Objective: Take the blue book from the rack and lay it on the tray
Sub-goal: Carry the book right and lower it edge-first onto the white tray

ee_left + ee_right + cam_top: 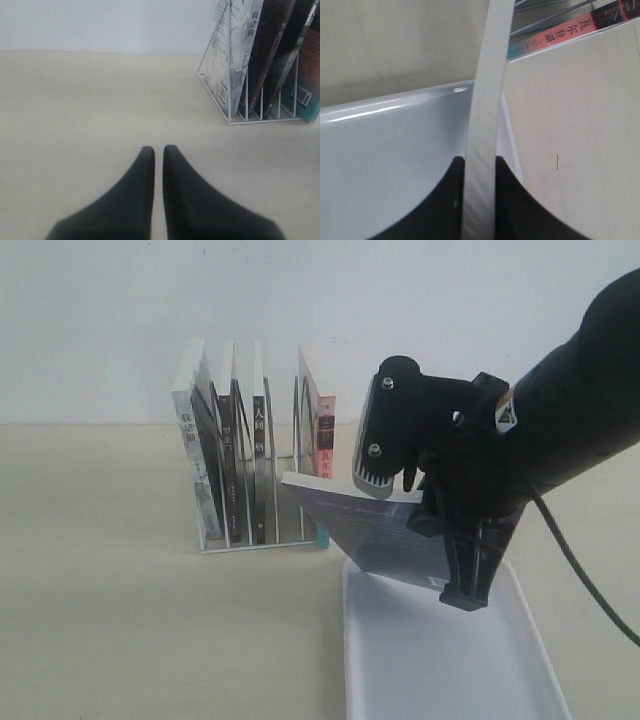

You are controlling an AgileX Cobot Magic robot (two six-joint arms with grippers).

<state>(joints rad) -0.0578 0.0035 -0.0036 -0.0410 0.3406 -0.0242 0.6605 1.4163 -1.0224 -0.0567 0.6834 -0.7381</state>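
My right gripper is to let go of the blue book, now tilted just above the tray's rim, at the far end of the white tray (433, 556), so that it tips over and falls flat onto the tray.
My right gripper (455, 562) is shut on the blue book (372, 524) and holds it tilted in the air over the far end of the white tray (430, 665). The book's lower corner hangs just above the tray's rim. In the right wrist view the book's pale page edge (482, 110) runs between my right gripper's (480, 162) fingers, with the tray (390, 150) beneath. The wire rack (250, 542) stands to the left of the book and holds several other books. My left gripper (159, 149) is shut and empty over bare table, the rack (234, 107) off to one side.
A pink-and-teal-spined book (322, 435) leans at the rack's right end, close to the held book. Black-spined books (258, 465) and a pale one (190, 455) stand in the left slots, with an empty gap between them and the pink-and-teal book. A black cable (585, 575) trails from the right arm.
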